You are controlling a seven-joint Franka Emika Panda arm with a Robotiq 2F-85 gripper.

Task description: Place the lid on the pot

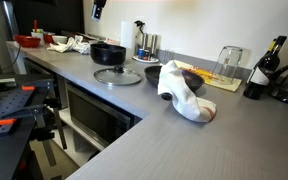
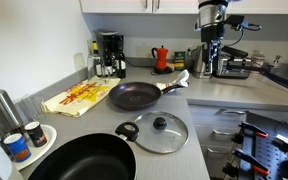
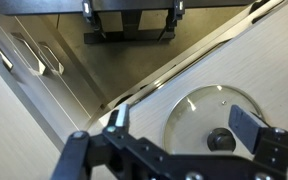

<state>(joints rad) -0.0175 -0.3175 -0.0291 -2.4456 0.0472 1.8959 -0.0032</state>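
The dark knob (image 1: 119, 69) (image 3: 221, 140) of the glass lid stands up for lifting, but it is still well below my open fingers, so my gripper needs to move over it and lower next; it's too early to close.
The lid (image 2: 161, 132), a flat round glass disc with a metal rim and a dark central knob, lies on the grey counter in both exterior views (image 1: 117, 76). The wide black pot (image 2: 79, 160) stands uncovered right beside it (image 1: 108, 53). My gripper (image 2: 212, 38) hangs high over the counter, well above the lid; only its lower end shows at the top edge in an exterior view (image 1: 99, 8). In the wrist view the gripper (image 3: 184, 128) is open and empty, and the lid (image 3: 199, 105) lies far below between its fingers.
A smaller dark round frying pan (image 2: 134, 96) with a white object (image 1: 184, 92) against it sits past the lid. A yellow cloth (image 2: 79, 97), cans (image 2: 19, 145), a coffee maker (image 2: 109, 55) and a wine bottle (image 1: 264, 70) line the wall. The counter edge and drawers (image 3: 44, 60) are near.
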